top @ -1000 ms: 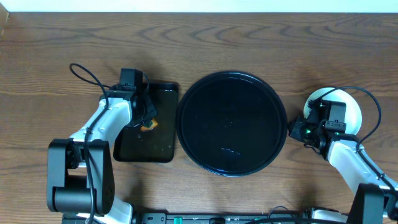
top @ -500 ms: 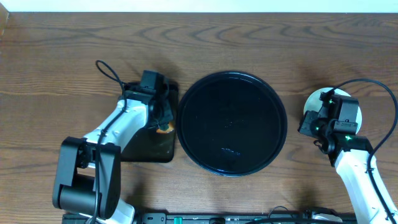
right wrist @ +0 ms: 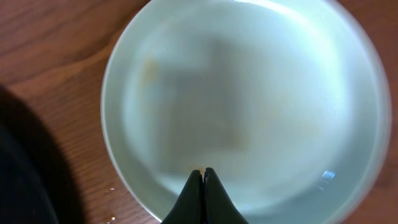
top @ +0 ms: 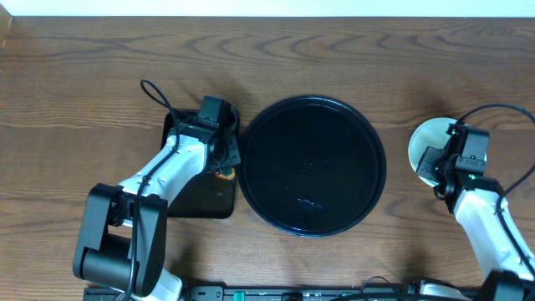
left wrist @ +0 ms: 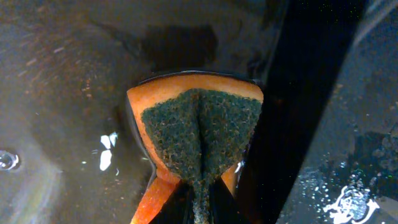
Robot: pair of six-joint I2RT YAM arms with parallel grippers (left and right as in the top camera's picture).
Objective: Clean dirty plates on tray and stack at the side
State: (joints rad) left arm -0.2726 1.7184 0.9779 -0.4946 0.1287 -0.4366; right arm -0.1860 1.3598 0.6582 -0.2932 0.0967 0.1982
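Note:
My left gripper will set the orange sponge inside the rectangular black tray [top: 221,154], near its side by the round tray.
The round black tray [top: 311,165] lies mid-table, wet, with no plate on it. A pale mint plate [top: 423,139] sits on the wood at the right; it fills the right wrist view [right wrist: 249,93], with faint smears on it. I cannot tell whether other plates lie under it. My right gripper [top: 435,162] [right wrist: 203,172] is shut and empty just above the plate's near edge. My left gripper [top: 227,157] [left wrist: 196,208] is shut on an orange sponge with a green scouring face [left wrist: 199,134] [top: 223,174], inside the rectangular tray, beside its right wall.
A smaller rectangular black tray [top: 194,194] holding water lies left of the round tray; its wet floor shows in the left wrist view [left wrist: 62,93]. The round tray's rim [left wrist: 348,124] is close on the right of the sponge.
My left gripper has moved right with the sponge, from the middle of the rectangular tray to its right edge. My right arm has drawn back to the right, still over the plate.

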